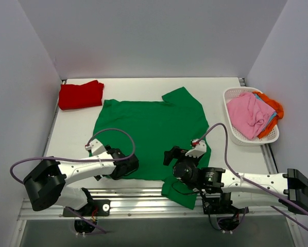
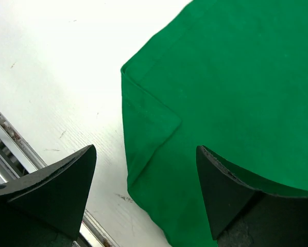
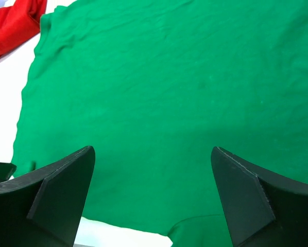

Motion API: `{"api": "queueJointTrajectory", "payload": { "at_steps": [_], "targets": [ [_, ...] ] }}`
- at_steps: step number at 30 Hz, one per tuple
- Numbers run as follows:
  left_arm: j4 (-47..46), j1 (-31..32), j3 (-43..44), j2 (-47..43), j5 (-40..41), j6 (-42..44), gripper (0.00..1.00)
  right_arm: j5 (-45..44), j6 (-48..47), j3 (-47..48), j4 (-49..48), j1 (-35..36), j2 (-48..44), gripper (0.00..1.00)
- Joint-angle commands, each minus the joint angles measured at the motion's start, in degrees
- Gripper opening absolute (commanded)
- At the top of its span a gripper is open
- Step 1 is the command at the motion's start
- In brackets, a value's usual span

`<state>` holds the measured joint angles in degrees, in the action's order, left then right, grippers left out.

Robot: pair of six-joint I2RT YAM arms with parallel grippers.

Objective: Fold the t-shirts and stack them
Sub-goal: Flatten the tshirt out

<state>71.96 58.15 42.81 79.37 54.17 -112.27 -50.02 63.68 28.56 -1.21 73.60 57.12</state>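
Observation:
The near edge of the green t-shirt folds over into a small flap, so next my left gripper pinches the flap's loose corner (image 2: 173, 122) and lifts it before folding.
A bright green t-shirt (image 1: 151, 131) lies spread flat in the middle of the white table. Its near right sleeve (image 1: 181, 193) drapes over the front rail. My left gripper (image 1: 125, 166) hovers open over the shirt's near left corner (image 2: 143, 128), where the cloth is folded over on top in a small flap; nothing is between the fingers (image 2: 66, 180). My right gripper (image 1: 174, 157) stands open above the near right part of the green t-shirt (image 3: 169, 87), holding nothing. A folded red t-shirt (image 1: 81, 94) rests at the back left, also showing as a red t-shirt (image 3: 12, 23) in the right wrist view.
A white lattice basket (image 1: 235, 131) at the right edge holds a pink tee (image 1: 249, 114), an orange one (image 1: 274, 109) and a sliver of blue. A metal rail (image 1: 138, 197) runs along the table's near edge. Grey walls close in on three sides.

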Motion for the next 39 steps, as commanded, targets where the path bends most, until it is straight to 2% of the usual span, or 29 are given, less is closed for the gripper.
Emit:
{"api": "queueJointTrajectory", "payload": {
  "at_steps": [1,7,13,28,31,32,34,37,39],
  "targets": [
    [-0.06,-2.59,-0.27,-1.42,0.15,-2.52,0.87,-0.7,-1.45,-1.22,-1.07,0.49,-2.45,0.91],
    [-7.09,-6.11,-0.45,1.04,0.5,3.37,0.87,-0.6,-1.81,-2.01,-0.99,0.49,-4.47,0.91],
    [-10.34,-7.87,1.49,5.09,0.14,6.97,0.88,-0.96,-1.28,-2.71,-0.63,0.49,-5.62,0.9],
    [-10.44,-10.6,4.83,10.18,-0.03,10.31,0.71,-0.96,-1.54,-2.98,0.16,0.4,-7.64,0.91],
    [-8.7,-11.13,6.49,11.86,-1.35,11.11,0.74,-0.7,-1.89,-3.07,0.16,0.49,-8.6,0.91],
    [-7.9,-10.87,6.59,11.25,-1.35,10.15,0.7,-0.61,-1.89,-3.07,0.25,0.49,-8.69,0.91],
    [-11.64,-10.43,5.46,9.84,-1.7,12.85,0.52,-0.43,-2.07,-3.07,0.16,0.49,-8.78,0.91],
    [-17.63,-10.95,3.17,7.82,-3.63,17.86,0.5,-0.17,-2.24,-3.16,-0.02,0.4,-8.52,0.91],
    [-17.56,-11.3,3.25,8.86,-4.25,17.61,0.47,0.1,-2.42,-3.24,-0.46,0.4,-8.34,0.91]
  ]
}}
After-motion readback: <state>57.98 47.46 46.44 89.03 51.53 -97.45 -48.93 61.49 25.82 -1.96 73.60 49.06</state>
